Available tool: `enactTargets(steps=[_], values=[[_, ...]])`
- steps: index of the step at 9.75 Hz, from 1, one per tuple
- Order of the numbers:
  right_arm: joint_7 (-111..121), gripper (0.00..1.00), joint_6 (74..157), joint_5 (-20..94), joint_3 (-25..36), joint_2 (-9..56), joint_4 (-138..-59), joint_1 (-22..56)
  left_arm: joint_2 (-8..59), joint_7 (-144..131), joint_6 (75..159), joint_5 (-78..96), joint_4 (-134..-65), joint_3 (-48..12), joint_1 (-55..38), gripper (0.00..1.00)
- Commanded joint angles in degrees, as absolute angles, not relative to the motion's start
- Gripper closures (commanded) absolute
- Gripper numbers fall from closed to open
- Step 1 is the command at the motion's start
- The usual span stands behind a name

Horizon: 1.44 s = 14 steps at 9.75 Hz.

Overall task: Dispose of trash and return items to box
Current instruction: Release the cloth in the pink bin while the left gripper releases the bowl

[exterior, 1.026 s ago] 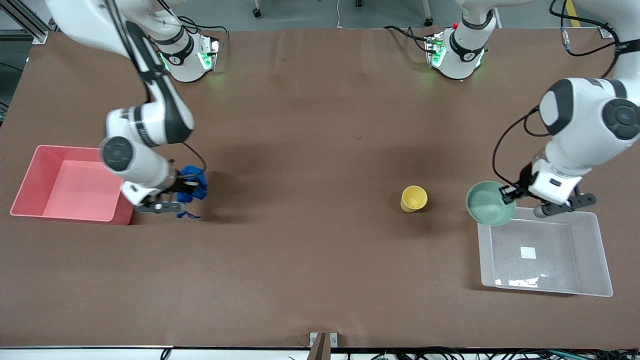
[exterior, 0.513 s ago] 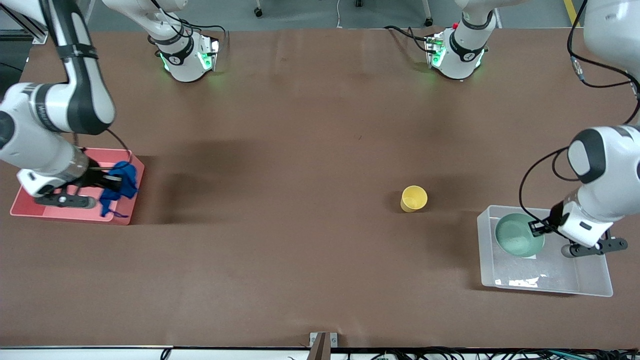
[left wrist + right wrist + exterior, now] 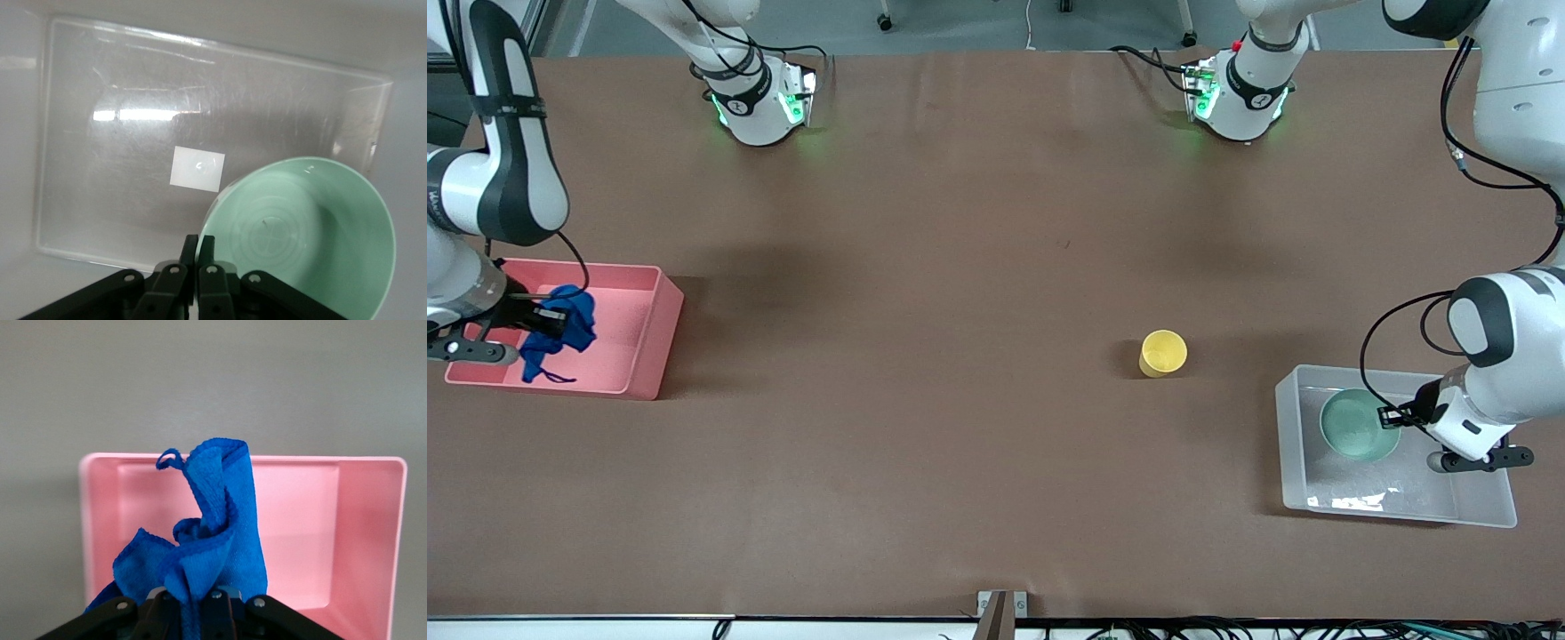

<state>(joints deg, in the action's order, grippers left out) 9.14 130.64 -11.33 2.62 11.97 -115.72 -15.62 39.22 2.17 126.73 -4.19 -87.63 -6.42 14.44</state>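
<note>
The robot's right gripper needs to release the blue wad on the pink bin's bottom (image 3: 587, 352) (image 3: 227, 521), near the side of the bin closest to the front camera.
My right gripper (image 3: 550, 321) is shut on the blue wad (image 3: 562, 339) and holds it over the pink bin (image 3: 660, 313); the wad (image 3: 207, 520) hangs from the jaws over the bin's floor (image 3: 300, 533). My left gripper (image 3: 1391, 415) is shut on the rim of the mint-green bowl (image 3: 1356, 425), held low inside the clear box (image 3: 1485, 516). In the left wrist view the bowl (image 3: 313, 233) is over the box floor beside the white label (image 3: 197, 168). The yellow cup (image 3: 1162, 353) stands on the table between the bins, toward the left arm's end.
The brown table (image 3: 960, 356) spreads between the two bins. The arm bases (image 3: 760, 98) stand along the table's edge farthest from the front camera. A small metal bracket (image 3: 1000, 604) sits at the table's nearest edge.
My right gripper carried the blue wad from the table beside the pink bin to over the bin. My left gripper carried the bowl from the box's corner down into the box.
</note>
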Motion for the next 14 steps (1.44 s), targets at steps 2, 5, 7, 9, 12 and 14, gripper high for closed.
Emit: enactTargets(steps=[2, 5, 7, 9, 12, 14], values=[[13.9, 0.99, 135.4, -12.4, 1.3, 15.5, -116.4, -21.3, 43.8, 2.8, 126.7, -3.9, -85.3, -7.0, 14.6, 0.77], [13.9, 0.97, 135.4, -12.1, 1.3, 16.8, -116.4, -21.4, 43.1, 2.5, 126.1, -4.0, -83.4, -7.3, 14.4, 0.03], [13.9, 0.95, 135.6, -12.0, 1.2, 17.7, -116.3, -21.4, 38.7, 1.0, 122.5, -3.8, -82.9, -7.4, 12.6, 0.0], [13.9, 0.6, 135.6, -12.0, 1.2, 17.7, -116.0, -21.4, 34.1, -3.7, 116.6, -3.8, -83.2, -7.4, 8.6, 0.0], [13.3, 0.11, 135.4, -11.9, 1.1, 17.6, -114.8, -20.7, 27.7, -11.9, 112.8, -3.8, -89.2, -11.1, 6.3, 0.0], [13.2, 0.05, 134.9, -11.8, 1.0, 17.0, -113.7, -20.1, 25.1, -17.8, 116.2, -3.7, -95.5, -15.1, 6.3, 0.0]])
